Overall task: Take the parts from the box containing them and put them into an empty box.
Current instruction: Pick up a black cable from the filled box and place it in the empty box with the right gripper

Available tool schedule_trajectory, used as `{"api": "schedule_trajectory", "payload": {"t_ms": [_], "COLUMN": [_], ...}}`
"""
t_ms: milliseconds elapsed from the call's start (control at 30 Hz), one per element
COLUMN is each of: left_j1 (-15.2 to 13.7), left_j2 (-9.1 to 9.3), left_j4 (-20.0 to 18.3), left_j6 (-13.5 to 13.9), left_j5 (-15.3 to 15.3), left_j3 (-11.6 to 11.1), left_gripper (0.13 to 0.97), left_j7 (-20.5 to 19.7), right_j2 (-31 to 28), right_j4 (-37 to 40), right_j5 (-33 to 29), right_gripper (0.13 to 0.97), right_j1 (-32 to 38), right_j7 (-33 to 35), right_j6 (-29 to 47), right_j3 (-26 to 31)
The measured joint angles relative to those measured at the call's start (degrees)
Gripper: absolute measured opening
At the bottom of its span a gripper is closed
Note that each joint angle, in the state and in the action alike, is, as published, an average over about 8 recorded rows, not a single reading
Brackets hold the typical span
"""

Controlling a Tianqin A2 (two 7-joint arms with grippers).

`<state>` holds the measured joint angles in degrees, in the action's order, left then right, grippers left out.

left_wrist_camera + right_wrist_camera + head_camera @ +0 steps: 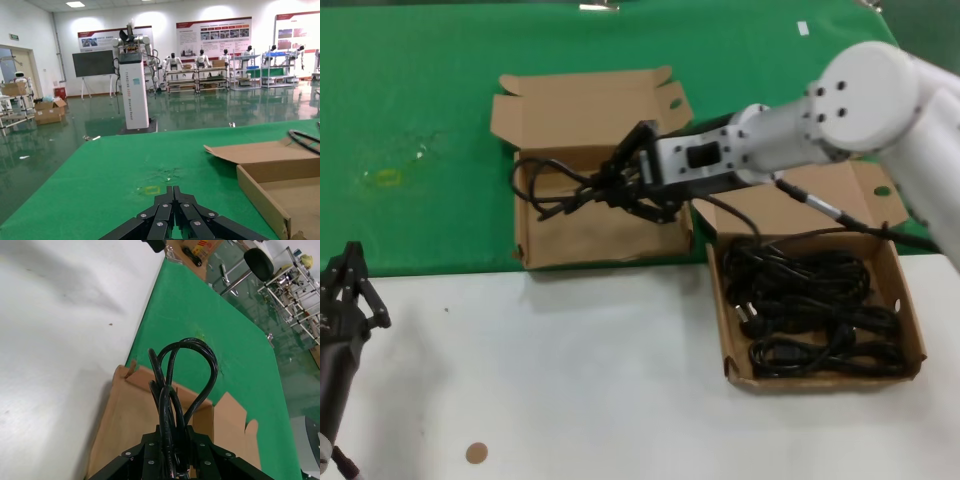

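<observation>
My right gripper needs to release the black power cord so that I leave it lying across the middle of the empty box's bottom (592, 208) (157, 435).
My right gripper (625, 190) (172, 432) is shut on a black power cord (555, 185) (187, 375), holding it just above the floor of the empty box (590, 235) (130, 425) on the green mat. The cord's loops stick out past the fingertips toward that box's left wall. To the right, the box containing the parts (820, 380) holds several more coiled black cords (810, 310). My left gripper (352, 275) (173, 192) is parked at the table's near left, shut with nothing in it. An edge of the empty box (280, 190) shows in the left wrist view.
Both boxes have their lids folded back, away from me. A green mat (420, 120) covers the far half of the table, with a yellow mark (385, 178) on it. The near half is white (570, 380), with a small brown disc (476, 453).
</observation>
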<state>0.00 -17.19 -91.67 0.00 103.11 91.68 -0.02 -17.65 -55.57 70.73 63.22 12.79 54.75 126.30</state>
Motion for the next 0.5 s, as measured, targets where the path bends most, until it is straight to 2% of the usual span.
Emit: {"api": "schedule_trajectory", "payload": {"t_ms": [500], "left_j1": [0.0], "left_j2": [0.0], "left_j4": [0.0], "left_j6": [0.0], "left_j5": [0.0], "left_j3": [0.0], "left_gripper": [0.152], "left_j7": [0.0], "right_j2": [8.8], "right_j4": [20.3], "right_j5": [1.2], "right_gripper": [0.234], "right_j1": [6.1], "right_j7": [10.5], "right_j6": [-6.3], "right_j3": [0.0]}}
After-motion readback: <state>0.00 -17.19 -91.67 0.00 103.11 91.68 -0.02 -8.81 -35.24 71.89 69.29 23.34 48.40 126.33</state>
